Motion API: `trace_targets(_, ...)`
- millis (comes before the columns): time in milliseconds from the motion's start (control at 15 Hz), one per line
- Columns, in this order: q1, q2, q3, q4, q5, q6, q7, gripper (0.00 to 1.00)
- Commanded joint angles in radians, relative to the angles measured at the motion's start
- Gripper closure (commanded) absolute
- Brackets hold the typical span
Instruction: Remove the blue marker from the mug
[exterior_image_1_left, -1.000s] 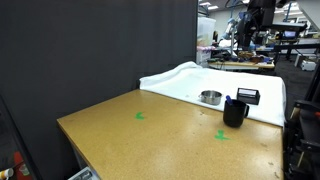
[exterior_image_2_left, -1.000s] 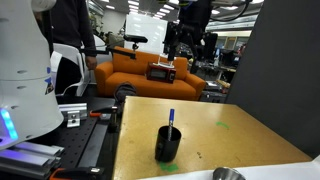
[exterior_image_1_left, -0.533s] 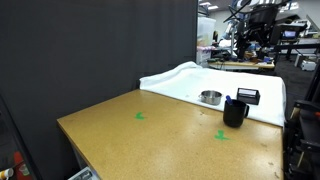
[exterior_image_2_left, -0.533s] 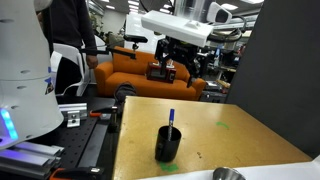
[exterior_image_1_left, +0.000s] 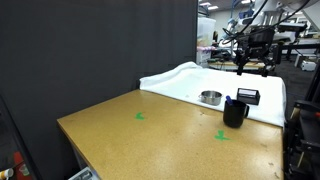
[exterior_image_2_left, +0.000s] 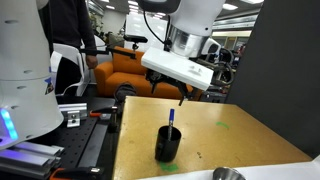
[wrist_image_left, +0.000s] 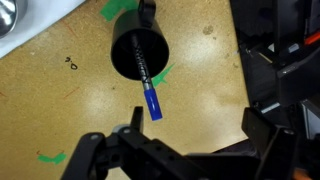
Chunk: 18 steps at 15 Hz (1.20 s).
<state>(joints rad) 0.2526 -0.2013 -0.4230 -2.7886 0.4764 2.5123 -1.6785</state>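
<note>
Next, I move my gripper to the blue marker's top (exterior_image_1_left: 228, 98) (wrist_image_left: 152, 103), which sticks out over the black mug's rim, and close it there.
The black mug (exterior_image_1_left: 235, 112) stands on the wooden table near its right edge. It also shows in an exterior view (exterior_image_2_left: 168, 146) and from above in the wrist view (wrist_image_left: 140, 50). The blue marker (wrist_image_left: 150, 92) stands in the mug, leaning over its rim, with its top sticking out in both exterior views (exterior_image_1_left: 228, 99) (exterior_image_2_left: 171, 118). My gripper (wrist_image_left: 195, 135) is open and empty, well above the mug and a little to one side of it. It shows high over the table in both exterior views (exterior_image_1_left: 253, 62) (exterior_image_2_left: 183, 98).
A shiny metal bowl (exterior_image_1_left: 210, 97) and a black box with a white label (exterior_image_1_left: 248, 95) sit on a white cloth (exterior_image_1_left: 180, 78) behind the mug. Green tape marks (exterior_image_1_left: 139, 116) lie on the table (exterior_image_1_left: 140, 135). A dark screen stands behind the table; an orange couch (exterior_image_2_left: 130, 72) is off the table.
The arm has swung down from high in the background to a spot over the mug. Mug and marker have not moved.
</note>
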Motion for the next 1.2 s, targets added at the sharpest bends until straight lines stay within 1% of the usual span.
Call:
trace_targets(0,-0.084,0.015,0.089,0.004,0.025,-0.009,-0.018,0.00)
trace_targets(333,-0.089,0.020,0.095,0.009,0.025,-0.009,-0.017,0.00)
trace_targets(533,-0.101,0.033,0.120,0.009,0.069,-0.002,-0.086,0.00)
trace_targets(733,-0.123,0.042,0.126,0.007,0.161,-0.003,-0.191,0.00)
trace_targets(933,-0.151,0.061,0.124,0.005,0.301,-0.002,-0.362,0.00)
trace_targets(1133,-0.179,0.108,0.160,0.004,0.420,0.032,-0.505,0.00)
